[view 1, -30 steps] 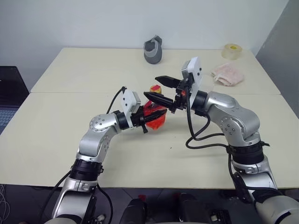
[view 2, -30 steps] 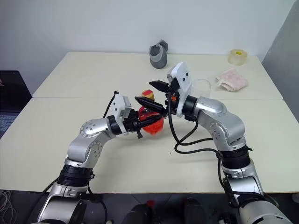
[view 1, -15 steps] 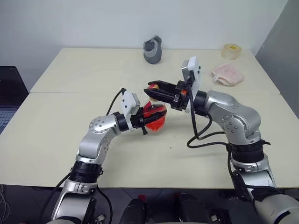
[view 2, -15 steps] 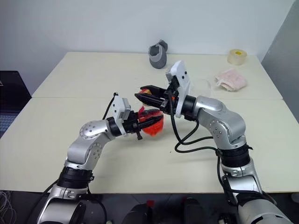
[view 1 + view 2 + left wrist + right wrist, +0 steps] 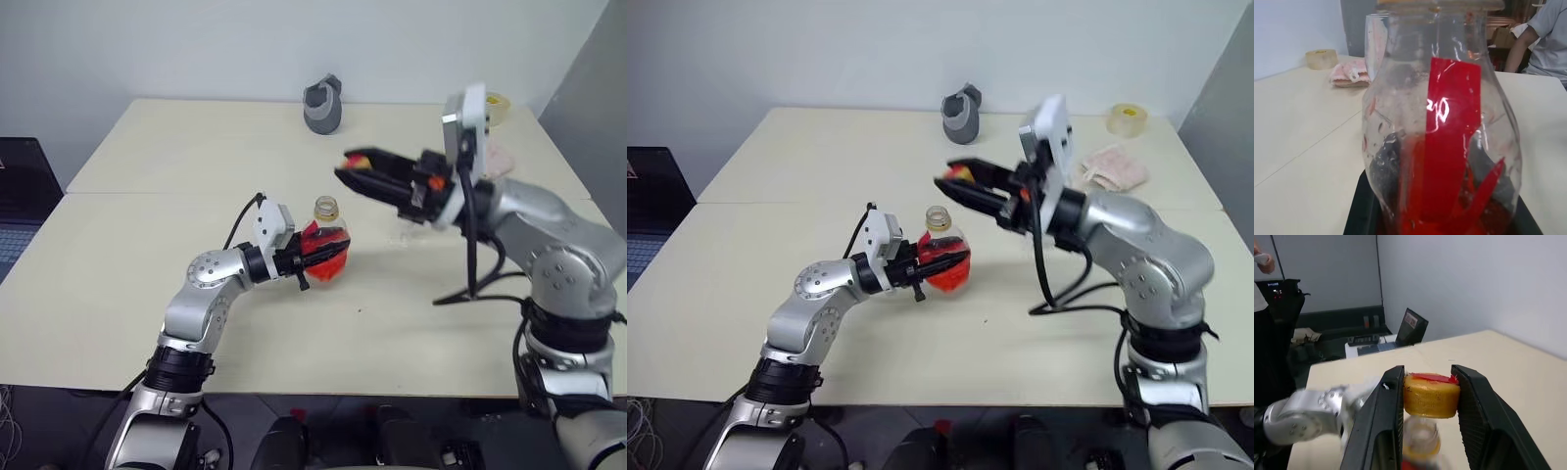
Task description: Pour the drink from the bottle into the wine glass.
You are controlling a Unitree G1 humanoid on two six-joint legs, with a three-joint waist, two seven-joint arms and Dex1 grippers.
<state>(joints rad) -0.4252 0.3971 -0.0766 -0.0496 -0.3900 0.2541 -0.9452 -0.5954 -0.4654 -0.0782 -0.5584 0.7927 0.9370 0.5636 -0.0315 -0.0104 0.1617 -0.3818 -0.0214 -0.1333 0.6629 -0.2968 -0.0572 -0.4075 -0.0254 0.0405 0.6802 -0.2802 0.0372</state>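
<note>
Next, the left gripper releases the bottle on the table (image 5: 226, 229) just before the seam, towards the laptop.
My left gripper (image 5: 321, 257) is shut on the bottle (image 5: 942, 257), holding it upright just above the table. The clear bottle has a red label (image 5: 1452, 122), and its neck (image 5: 326, 209) is uncapped. Red stuff, meant as the drink (image 5: 946, 276), sits low in the bottle. Up and to the right of the neck, my right gripper (image 5: 1429, 373) is shut on the yellow cap (image 5: 1431, 394), clear of the bottle. The wine glass (image 5: 1374, 46) stands to the right of the bottle, mostly hidden by my right gripper.
A grey object (image 5: 321, 104) stands at the table's far edge. A tape roll (image 5: 1127, 119) and a pink cloth (image 5: 1114, 166) lie at the far right. A laptop (image 5: 15, 196) sits off the left side. A person (image 5: 1547, 34) sits beyond the table.
My right gripper closed on the yellow cap and drew back to the right with it, leaving the bottle's neck uncapped. The left gripper kept still with the bottle.
</note>
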